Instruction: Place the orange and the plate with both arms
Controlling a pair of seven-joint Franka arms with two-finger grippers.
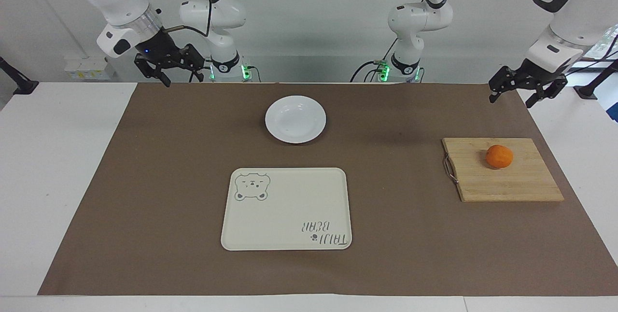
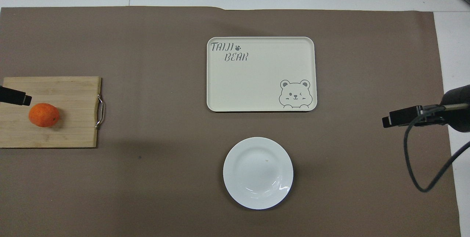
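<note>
The robot's left gripper will next move to the orange's middle (image 2: 44,115) on the wooden cutting board and close there.
The orange (image 1: 499,156) lies on a wooden cutting board (image 1: 502,181) toward the left arm's end of the table; it also shows in the overhead view (image 2: 44,115). The white plate (image 1: 295,119) sits mid-table, nearer to the robots than the cream bear tray (image 1: 287,208); it also shows in the overhead view (image 2: 258,172). My left gripper (image 1: 510,101) hangs open and empty in the air near the board's robot-side edge; its tip (image 2: 14,97) shows beside the orange from above. My right gripper (image 1: 182,80) is open and empty, raised over the mat's edge toward the right arm's end.
A brown mat (image 1: 145,196) covers most of the white table. The board has a metal handle (image 1: 449,169) on the side facing the tray. The right gripper's cable (image 2: 415,163) hangs over the mat's edge.
</note>
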